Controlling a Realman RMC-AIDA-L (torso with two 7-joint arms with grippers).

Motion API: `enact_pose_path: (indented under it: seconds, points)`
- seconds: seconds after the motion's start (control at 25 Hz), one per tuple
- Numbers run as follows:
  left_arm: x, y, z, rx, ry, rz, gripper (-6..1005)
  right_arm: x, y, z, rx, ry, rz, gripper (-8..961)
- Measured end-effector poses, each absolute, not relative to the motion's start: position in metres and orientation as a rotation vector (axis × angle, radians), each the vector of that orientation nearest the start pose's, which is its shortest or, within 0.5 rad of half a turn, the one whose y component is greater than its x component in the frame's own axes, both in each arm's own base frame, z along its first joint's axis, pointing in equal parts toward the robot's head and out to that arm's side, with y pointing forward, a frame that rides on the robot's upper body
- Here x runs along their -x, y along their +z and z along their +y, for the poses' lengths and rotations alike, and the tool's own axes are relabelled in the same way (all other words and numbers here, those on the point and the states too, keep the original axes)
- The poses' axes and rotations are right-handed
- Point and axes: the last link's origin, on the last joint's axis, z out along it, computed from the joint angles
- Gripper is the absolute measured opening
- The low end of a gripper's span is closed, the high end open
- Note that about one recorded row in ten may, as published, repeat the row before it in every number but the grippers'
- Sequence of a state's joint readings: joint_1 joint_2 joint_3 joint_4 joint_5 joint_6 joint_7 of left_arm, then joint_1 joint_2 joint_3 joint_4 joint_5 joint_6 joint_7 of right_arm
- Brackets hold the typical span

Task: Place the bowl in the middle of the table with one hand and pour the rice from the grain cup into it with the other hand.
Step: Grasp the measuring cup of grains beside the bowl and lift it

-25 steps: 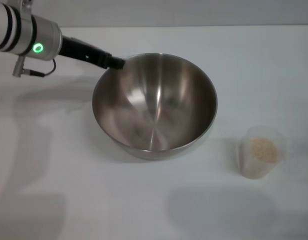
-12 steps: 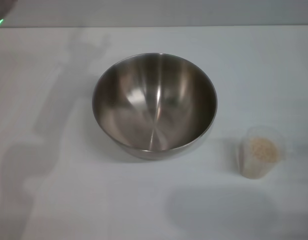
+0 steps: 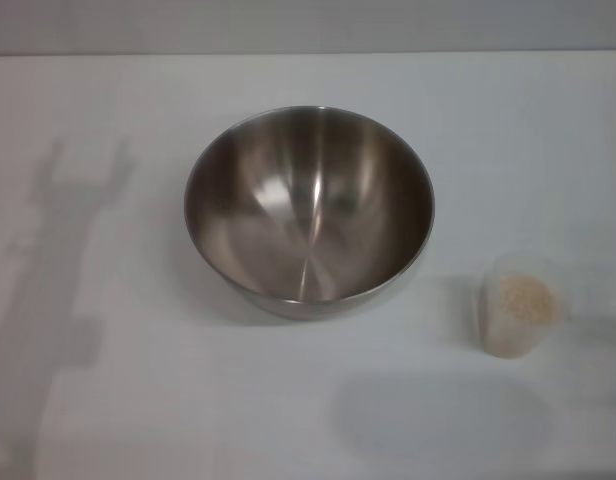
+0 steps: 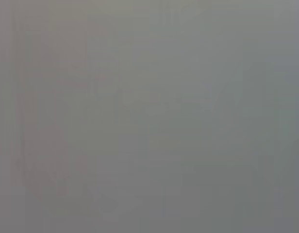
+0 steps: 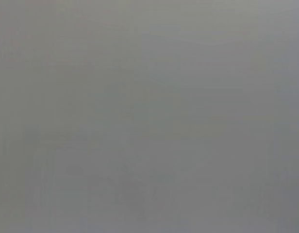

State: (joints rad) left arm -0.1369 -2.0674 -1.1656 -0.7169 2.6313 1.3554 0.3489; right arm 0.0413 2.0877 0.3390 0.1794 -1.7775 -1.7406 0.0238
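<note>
My right gripper should grab the grain cup's side [image 3: 557,303] that faces away from the stainless-steel bowl.
The stainless-steel bowl [image 3: 308,210] stands upright and holds nothing, near the middle of the white table [image 3: 138,400]. The small translucent grain cup [image 3: 518,317] stands upright to the bowl's right and nearer the front, with pale beige rice [image 3: 526,298] inside. Neither gripper shows in the head view; only the shadow of an arm lies on the table at the left. Both wrist views show a plain grey blur with nothing to make out.
The table's far edge [image 3: 308,54] runs across the top of the head view. A faint shadow lies on the table in front of the bowl and cup.
The left arm, whose gripper was at the bowl's far left rim a second ago, has let go and drawn away out of view to the left. Bowl and cup have not moved.
</note>
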Motion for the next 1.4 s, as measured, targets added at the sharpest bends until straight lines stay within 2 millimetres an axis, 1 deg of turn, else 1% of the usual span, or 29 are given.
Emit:
enact_pose_path:
  seconds: [0.12,0.28,0.44,0.56,0.64,0.76,0.92,1.12,1.4]
  points:
    - [0.288,0.04,0.279,1.289,-0.813,-0.069,859,-0.358,0.004,0.155,1.397,0.727,0.369,831]
    - [0.312,0.039,0.269,1.298,-0.774,-0.149,859,-0.353,-0.012,0.139,1.506,0.745,0.386,831]
    - [0.321,0.038,0.265,1.309,-0.735,-0.156,859,-0.35,-0.023,0.121,1.589,0.724,0.387,831]
    - [0.324,0.037,0.266,1.32,-0.719,-0.155,859,-0.351,-0.028,0.109,1.612,0.69,0.388,831]
    - [0.326,0.037,0.267,1.325,-0.705,-0.154,859,-0.355,-0.03,0.105,1.618,0.66,0.412,831]
    - [0.327,0.038,0.268,1.325,-0.701,-0.155,859,-0.361,-0.036,0.105,1.634,0.618,0.464,831]
    - [0.328,0.037,0.268,1.328,-0.694,-0.157,859,-0.365,-0.046,0.114,1.678,0.585,0.511,830]
    - [0.33,0.037,0.265,1.328,-0.687,-0.161,859,-0.366,-0.056,0.13,1.726,0.565,0.544,830]
    - [0.335,0.037,0.262,1.333,-0.674,-0.176,859,-0.363,-0.061,0.139,1.752,0.565,0.542,830]
